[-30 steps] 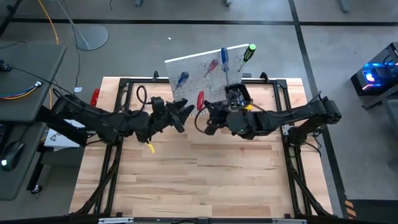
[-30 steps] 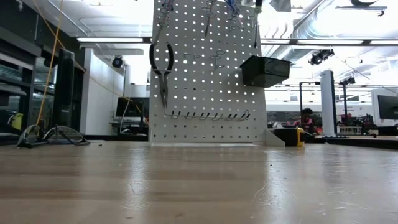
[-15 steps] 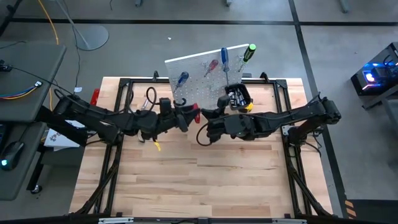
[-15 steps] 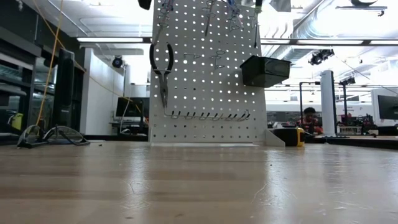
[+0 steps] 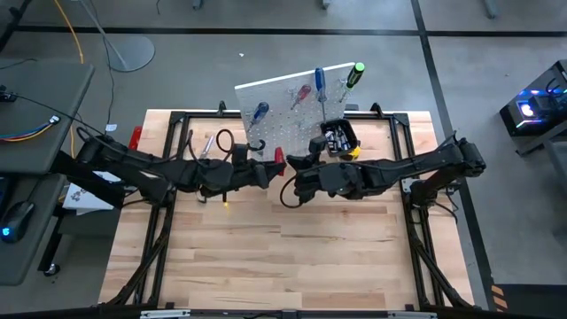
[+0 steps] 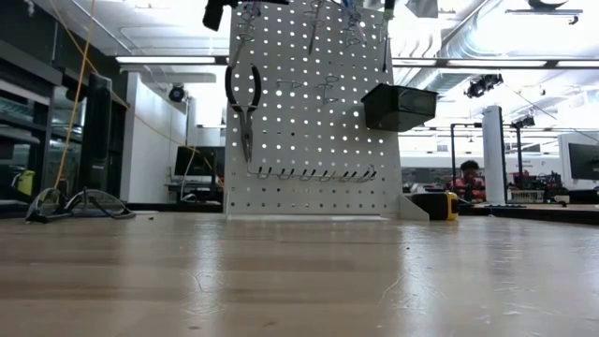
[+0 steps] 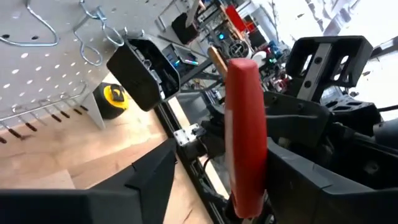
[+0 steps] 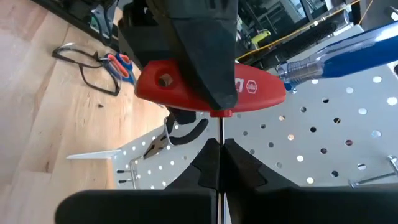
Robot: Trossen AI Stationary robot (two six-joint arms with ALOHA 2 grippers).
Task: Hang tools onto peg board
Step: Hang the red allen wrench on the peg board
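My right gripper is pinching the allen wrench's metal rod, which must hang free, so my left gripper will hold the allen wrench while my right gripper takes its red handle point(image 8: 260, 88).
The white peg board point(image 5: 297, 96) stands upright at the table's far edge. It carries blue point(image 5: 259, 111), red point(image 5: 301, 93) and green-black point(image 5: 354, 73) screwdrivers, a black bin point(image 6: 398, 105) and hanging pliers point(image 6: 243, 103). A red-handled allen wrench is held in the air in front of the board. My right gripper point(image 5: 297, 177) is shut on its shaft. My left gripper point(image 5: 264, 168) has come in from the left and is open, with the red handle point(image 7: 245, 124) between its fingers. My left gripper has one finger point(image 7: 311, 174) lying against the side of the red handle point(image 7: 261, 155); a gap shows between the handle and the other finger point(image 7: 155, 180). My right gripper pinches the thin metal shaft point(image 8: 221, 140) between its two fingers, just below the red handle point(image 8: 205, 84). The allen wrench is lifted clear of the table.
Small scissors point(image 8: 119, 65) and a pair of black-framed glasses lie on the wood at the far left. A yellow tape measure point(image 6: 440, 204) sits by the board's right foot. A row of bare hooks point(image 6: 314, 173) crosses the board's lower part. The near half of the table is bare wood.
My left gripper has moved toward the table's right until its fingers stand around the red handle. My right gripper has tipped the allen wrench, bringing the handle down and toward the left gripper, then held still.
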